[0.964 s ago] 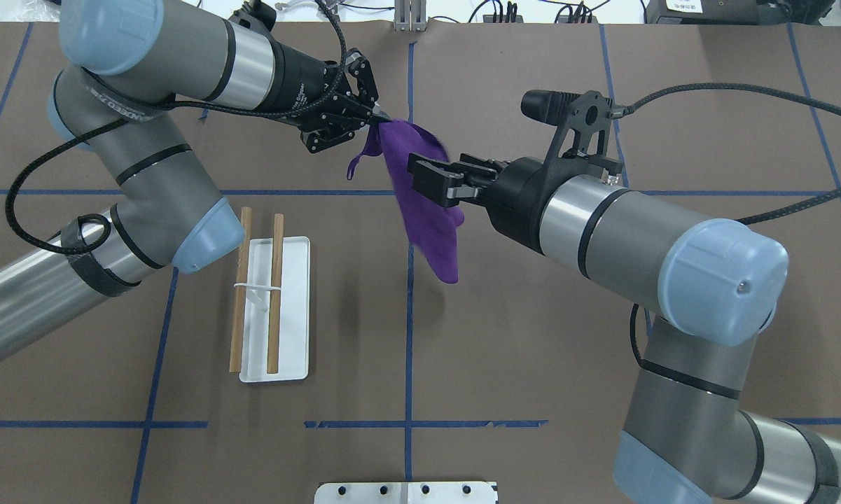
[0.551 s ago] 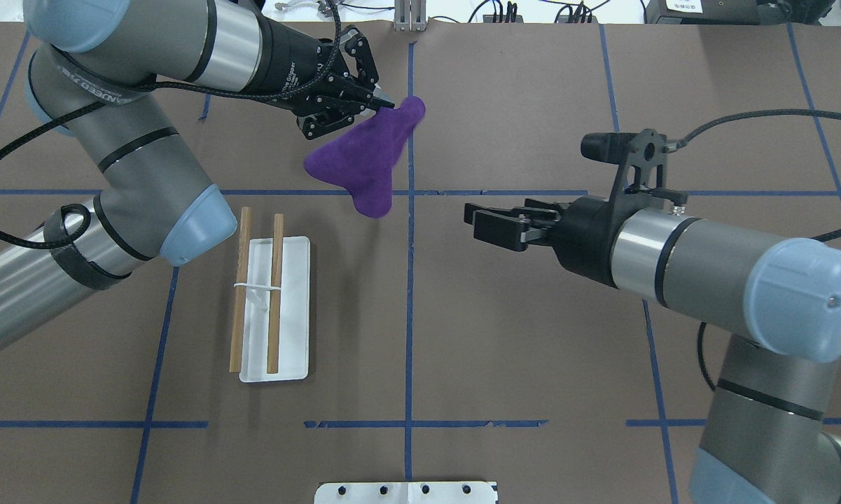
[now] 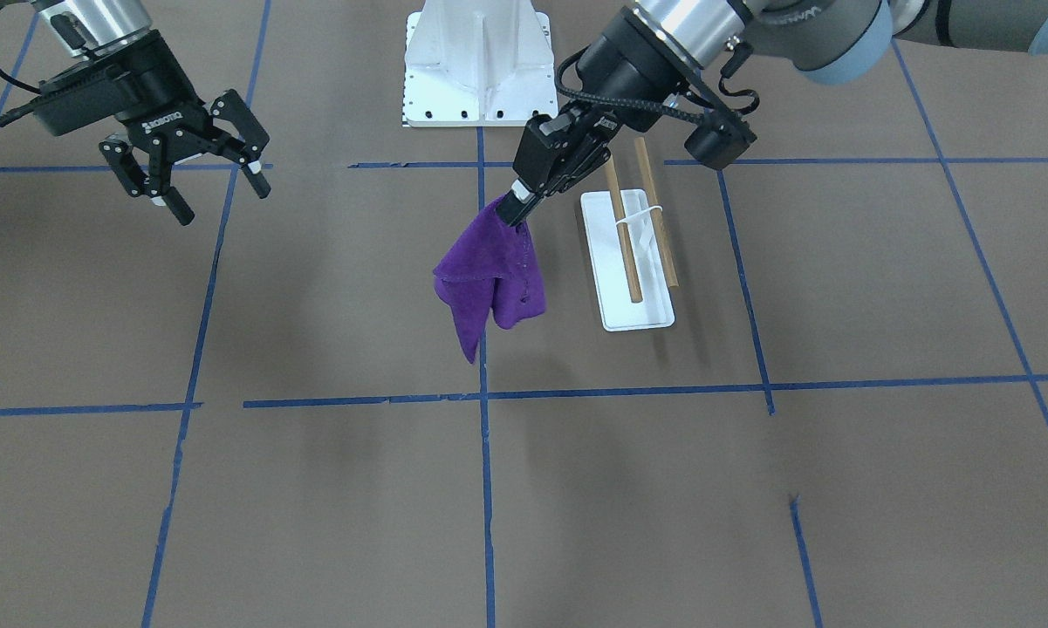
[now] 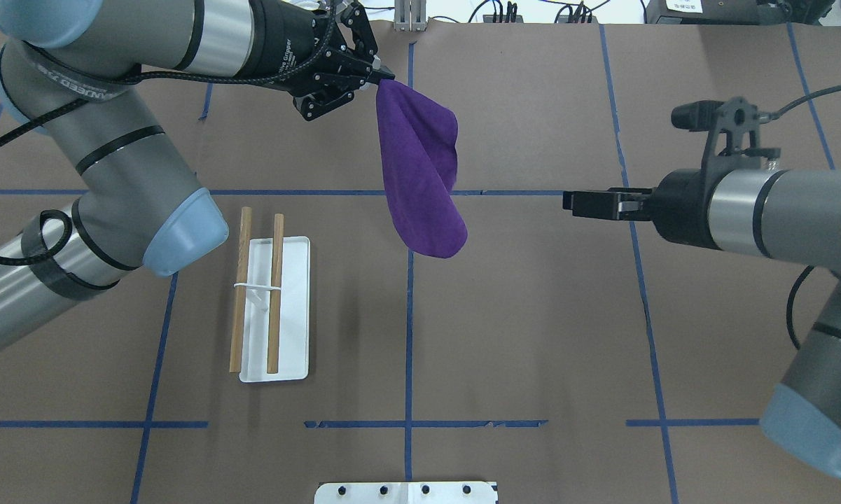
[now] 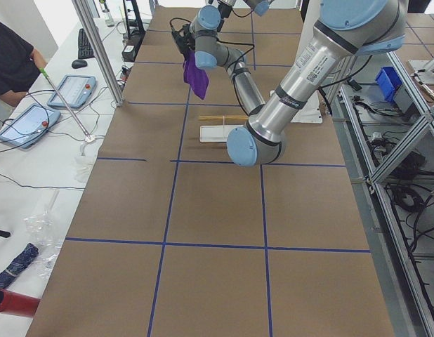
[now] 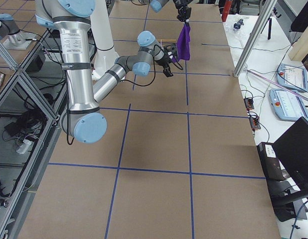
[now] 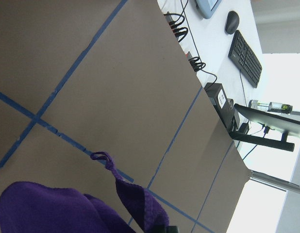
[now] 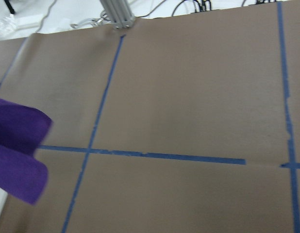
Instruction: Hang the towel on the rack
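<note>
I need to release the purple towel from my left gripper draped across both wooden dowels (image 3: 630, 241), over the middle of the white base plate.
The purple towel (image 4: 420, 175) hangs in the air over the far middle of the table, pinched by one corner in my left gripper (image 4: 381, 75), which is shut on it. From the front, the towel (image 3: 493, 279) droops folded below that gripper (image 3: 516, 213). Its loop tag (image 7: 104, 158) dangles in the left wrist view. The rack (image 4: 275, 294), two wooden dowels over a white base plate (image 4: 293, 315), stands on the table to the left of the towel, apart from it. My right gripper (image 3: 220, 201) hovers open and empty, well off to the towel's right (image 4: 575, 203).
A white bolted pedestal (image 3: 480, 61) stands at the robot's side of the table. Blue tape lines (image 4: 409, 336) cross the brown table cover. A person (image 5: 10, 56) sits beyond the far edge among tablets and cables.
The right gripper has left the towel and drawn back to the right. The left gripper has risen higher, and the towel now hangs from it alone.
</note>
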{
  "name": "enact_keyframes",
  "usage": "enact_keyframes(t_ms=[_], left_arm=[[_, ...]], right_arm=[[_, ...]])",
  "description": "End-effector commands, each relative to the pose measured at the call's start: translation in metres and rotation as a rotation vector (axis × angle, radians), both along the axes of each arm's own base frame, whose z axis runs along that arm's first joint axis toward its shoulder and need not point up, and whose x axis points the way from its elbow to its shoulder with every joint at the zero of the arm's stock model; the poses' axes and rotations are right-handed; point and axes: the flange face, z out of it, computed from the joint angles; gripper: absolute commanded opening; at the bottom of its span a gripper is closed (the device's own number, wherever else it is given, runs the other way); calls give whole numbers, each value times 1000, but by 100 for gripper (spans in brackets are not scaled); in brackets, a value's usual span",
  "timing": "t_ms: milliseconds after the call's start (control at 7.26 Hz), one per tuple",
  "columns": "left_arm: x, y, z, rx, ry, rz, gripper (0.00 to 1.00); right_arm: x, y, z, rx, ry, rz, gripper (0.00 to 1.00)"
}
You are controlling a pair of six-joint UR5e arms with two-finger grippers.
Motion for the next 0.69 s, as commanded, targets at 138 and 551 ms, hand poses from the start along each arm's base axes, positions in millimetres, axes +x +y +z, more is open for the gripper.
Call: enact_keyframes(t_ms=[138,551], left_arm=[[24,55,-13,-55,-129,-148,0],[32,119,-4,-122,-370,-208,0]], right_arm=[[59,-32,46,-133,258,-180,100],[167,-58,88,-175,375,-341,100]])
